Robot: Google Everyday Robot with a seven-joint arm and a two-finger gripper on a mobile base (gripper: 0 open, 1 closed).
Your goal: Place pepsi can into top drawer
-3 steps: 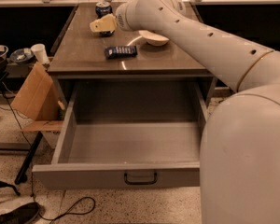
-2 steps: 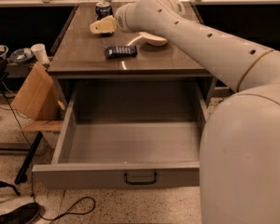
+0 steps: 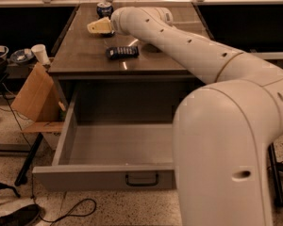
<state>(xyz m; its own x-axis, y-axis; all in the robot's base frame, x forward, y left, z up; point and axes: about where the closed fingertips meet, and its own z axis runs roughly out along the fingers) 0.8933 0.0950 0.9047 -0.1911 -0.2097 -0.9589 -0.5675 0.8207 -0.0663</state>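
Note:
The robot's gripper should next take hold of the upper part of the pepsi can (image 3: pixel 104 5), so that the lower body of the can hangs below the fingers.
The pepsi can (image 3: pixel 104 8), dark blue with a silver top, stands upright at the far end of the table top (image 3: pixel 85 55). My gripper (image 3: pixel 98 27) hovers over the table just in front of the can, a little to its left, apart from it and holding nothing I can see. The top drawer (image 3: pixel 85 178) is pulled wide open below the table, grey and bare inside, with a small dark handle (image 3: pixel 141 179) on its front panel. My arm (image 3: pixel 188 51) reaches in from the right across the table.
A flat dark blue snack packet (image 3: pixel 122 52) lies mid-table in front of the gripper. A cardboard box (image 3: pixel 35 98) leans against the drawer's left side. A white cup (image 3: pixel 40 54) and bowls (image 3: pixel 0 51) sit further left. Cables (image 3: pixel 61 211) lie on the floor.
My arm has sunk slightly and now covers the white bowl that showed behind it. The gripper has shifted a touch left and stays in front of the can.

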